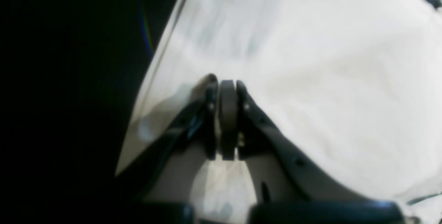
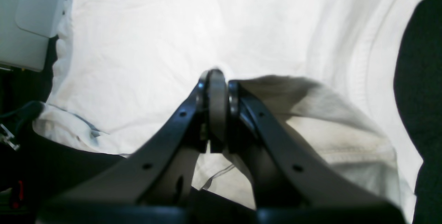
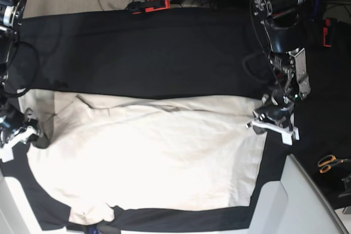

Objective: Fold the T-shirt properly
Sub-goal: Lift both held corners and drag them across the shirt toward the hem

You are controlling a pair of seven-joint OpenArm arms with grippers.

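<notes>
My right gripper is going to the shirt's flat body [image 3: 54, 160] [image 2: 193, 57], slightly closer to the near pale panel. It will let go of the T-shirt's edge there.
The cream T-shirt [image 3: 153, 157] lies spread wide on the black table cloth [image 3: 164, 53], wrinkled along its far edge. At the shirt's right edge in the base view, my left gripper [image 3: 258, 121] is shut on the fabric. In the left wrist view the left gripper [image 1: 228, 82] has its jaws pressed together over the T-shirt [image 1: 310, 78], close to its side hem. My right gripper [image 3: 35, 135] holds the shirt's left edge. In the right wrist view a fold of the T-shirt [image 2: 155, 44] drapes over one finger of the shut right gripper [image 2: 215, 73].
Orange-handled scissors [image 3: 329, 163] lie on the cloth at the right. A red and black clamp [image 3: 151, 5] sits at the far table edge. A pale grey panel [image 3: 296, 195] borders the near right corner, and another pale panel [image 2: 27, 16] shows by the right arm.
</notes>
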